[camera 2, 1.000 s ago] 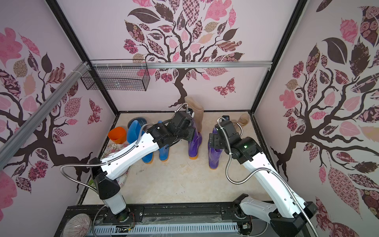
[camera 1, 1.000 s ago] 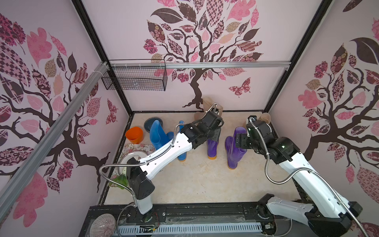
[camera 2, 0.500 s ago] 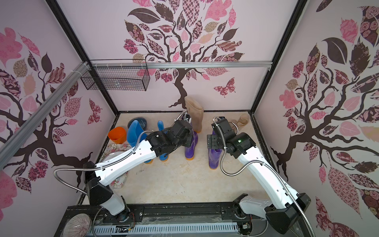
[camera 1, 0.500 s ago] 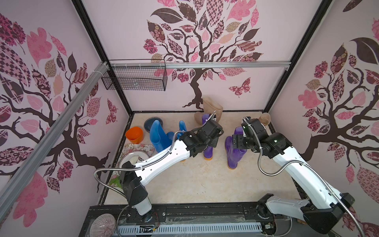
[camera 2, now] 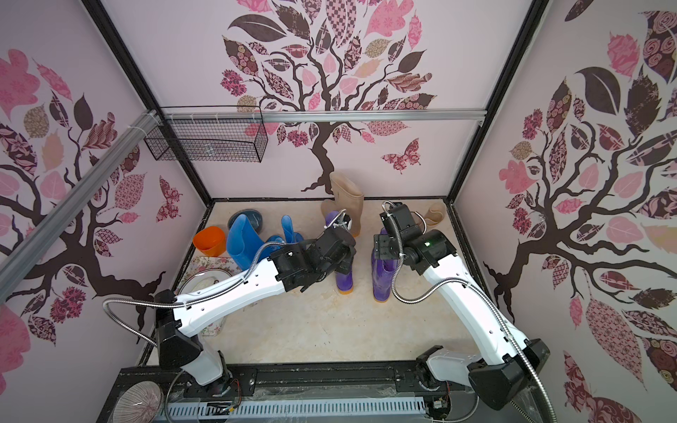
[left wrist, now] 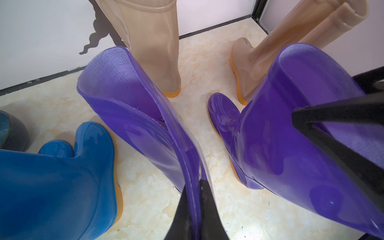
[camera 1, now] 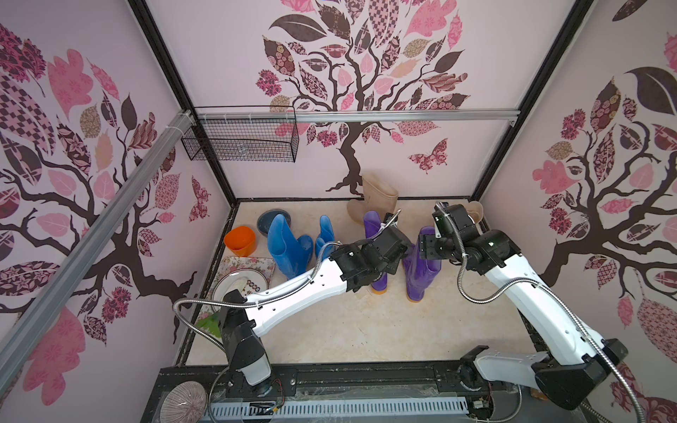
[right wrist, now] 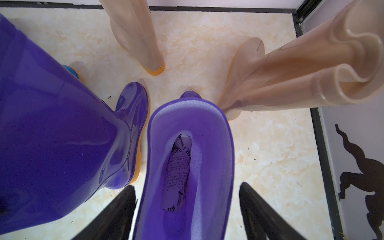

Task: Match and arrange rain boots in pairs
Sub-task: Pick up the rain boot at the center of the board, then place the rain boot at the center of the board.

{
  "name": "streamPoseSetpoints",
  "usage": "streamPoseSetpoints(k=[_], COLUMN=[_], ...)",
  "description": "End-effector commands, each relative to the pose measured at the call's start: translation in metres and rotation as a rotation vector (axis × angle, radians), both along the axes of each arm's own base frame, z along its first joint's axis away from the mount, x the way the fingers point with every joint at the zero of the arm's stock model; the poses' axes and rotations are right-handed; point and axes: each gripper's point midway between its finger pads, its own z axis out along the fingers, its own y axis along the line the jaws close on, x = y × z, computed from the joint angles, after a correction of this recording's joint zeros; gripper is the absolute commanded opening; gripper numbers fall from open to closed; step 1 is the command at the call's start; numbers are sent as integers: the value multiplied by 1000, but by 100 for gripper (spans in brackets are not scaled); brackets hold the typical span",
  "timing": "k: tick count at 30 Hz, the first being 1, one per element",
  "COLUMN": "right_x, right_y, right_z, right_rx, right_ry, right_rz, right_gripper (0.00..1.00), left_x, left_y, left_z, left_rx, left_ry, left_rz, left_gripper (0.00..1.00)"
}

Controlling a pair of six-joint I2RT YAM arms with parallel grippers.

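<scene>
The purple boot's shaft is leaning folded in my left gripper, so I will let go of the shaft, let it straighten and take its rim (left wrist: 168, 124) before I bring the pair together.
Two purple rain boots stand side by side mid-floor. My left gripper (left wrist: 196, 199) is shut on the shaft rim of the left purple boot (left wrist: 133, 116) (camera 1: 379, 280), pinching one wall of it. My right gripper (right wrist: 187, 199) is open and straddles the top of the right purple boot (right wrist: 191, 158) (camera 1: 421, 271), with a gap beside one finger (right wrist: 257, 207). Two blue boots (camera 1: 287, 249) (camera 1: 326, 234) stand to the left. One beige boot (camera 1: 379, 194) stands at the back wall, and another beige boot (camera 1: 476, 210) leans in the back right corner.
An orange cup (camera 1: 240, 240) and a grey-blue bowl (camera 1: 273, 219) sit at the back left. A floral tray with a plate (camera 1: 241, 282) lies along the left wall. A wire basket (camera 1: 241, 141) hangs on the back wall.
My left arm has drawn its purple boot a little toward the front, next to the other one. My right gripper's fingers have narrowed around the right purple boot's top.
</scene>
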Motion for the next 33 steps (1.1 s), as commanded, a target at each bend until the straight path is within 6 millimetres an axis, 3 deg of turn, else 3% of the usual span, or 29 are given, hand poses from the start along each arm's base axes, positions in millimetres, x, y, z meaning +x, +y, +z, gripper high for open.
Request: streamPoseSetpoints(k=[1,4,13,18,20,22,26,30,33], right_x=[3,4,7,8,9,10,12,12,13], right_y=[1,3,19,24,26,27,27,27,27], right_z=[4,-3,8,13,17,21,25,22,24], right_rx=[-1,-3,62,80,87,93,91,90,92], right_ry=[8,31,-2,-10,-21,-36,-51,-45,-55], right_rz=[17,28,94,119,126,132,131,130,127], right_gripper=[75,67,21,1,0,0,0,0,0], left_x=[6,2,-9,-8,-5,-2,6,18,26], left_y=[2,2,3,9,13,16,20,29,28], left_z=[14,11,-4,10,22,37,62,71,53], left_rx=[-46,-25,18,28,45,58,66,72,111], left_ry=[-51,-49,-21,-64,-94,-116,-125,-80,0], left_rz=[37,25,1,3,7,8,-7,6,-3], left_gripper=[0,0,0,44,59,67,74,79,81])
